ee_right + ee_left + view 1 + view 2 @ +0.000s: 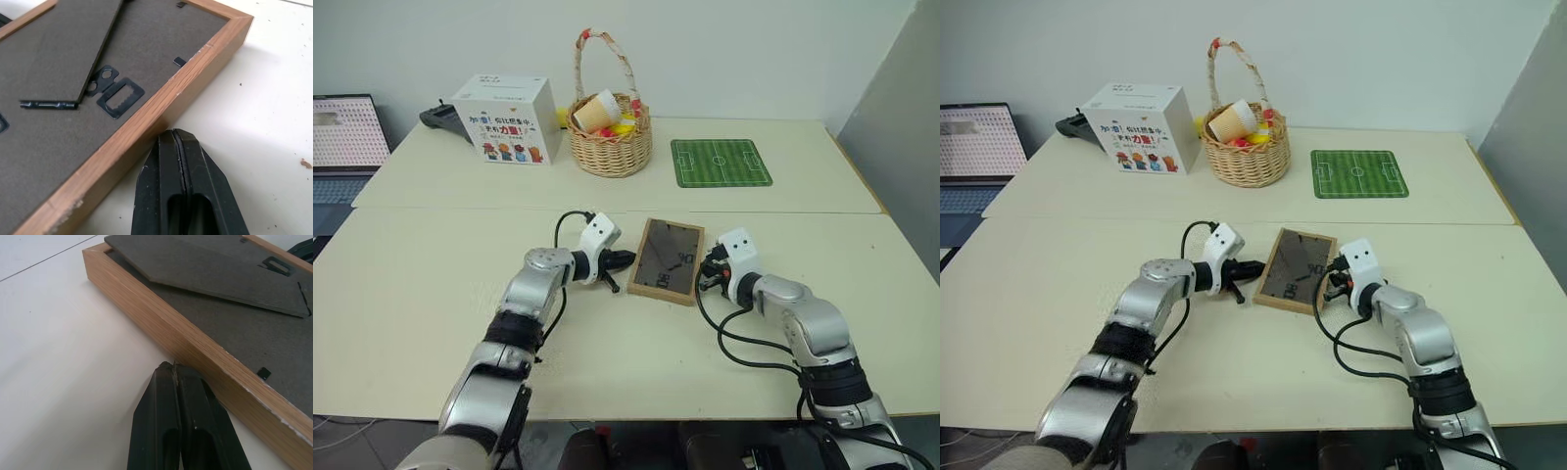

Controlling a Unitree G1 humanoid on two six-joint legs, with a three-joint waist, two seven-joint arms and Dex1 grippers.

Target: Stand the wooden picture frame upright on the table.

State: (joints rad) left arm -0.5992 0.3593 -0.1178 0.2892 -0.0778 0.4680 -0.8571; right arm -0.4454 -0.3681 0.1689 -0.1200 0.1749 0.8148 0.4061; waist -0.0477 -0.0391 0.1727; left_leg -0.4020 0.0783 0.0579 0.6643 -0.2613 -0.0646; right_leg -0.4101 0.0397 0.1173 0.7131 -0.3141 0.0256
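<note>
The right gripper's shut fingers only push the side edge of the flat frame, so next the right gripper backs away, opens and grips that edge near the frame's far corner (702,230).
The wooden picture frame (668,259) lies flat on the table (431,294) just in front of the seam, dark back facing up, with its fold-out stand (205,269) lying against the back. My left gripper (628,259) is shut, and its tips (173,367) sit low at the frame's left wooden edge (195,350). My right gripper (707,269) is shut too, its tips (176,134) close to the frame's right edge (146,115). Neither gripper holds anything.
On the far section of the table stand a wicker basket (610,137) with cups and toys, a white printed box (506,119) and a green soccer-field mat (720,162). A laptop (347,137) sits off the far left corner. Black cables (744,343) trail beside my right arm.
</note>
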